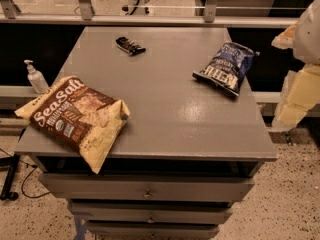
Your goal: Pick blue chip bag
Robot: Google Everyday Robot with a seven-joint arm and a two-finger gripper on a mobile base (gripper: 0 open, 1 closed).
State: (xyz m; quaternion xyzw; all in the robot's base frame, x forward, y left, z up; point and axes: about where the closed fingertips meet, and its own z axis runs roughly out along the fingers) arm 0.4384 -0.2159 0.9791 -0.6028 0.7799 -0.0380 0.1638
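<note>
The robot's gripper needs to next move to the middle of the blue chip bag (228,66) and close there.
The blue chip bag (225,66) is a small crinkled navy bag with white lettering. It lies flat near the right edge of the grey cabinet top (165,99), towards the back. My gripper (298,95) is at the right edge of the view, off the side of the cabinet and to the right of the bag. It is apart from the bag and nothing shows in its hold.
A large tan-and-brown "Sea Salt" bag (75,116) lies at the front left corner and overhangs the edge. A small black striped object (130,45) lies near the back. A pump bottle (36,77) stands on a ledge to the left. Drawers (147,189) face the front.
</note>
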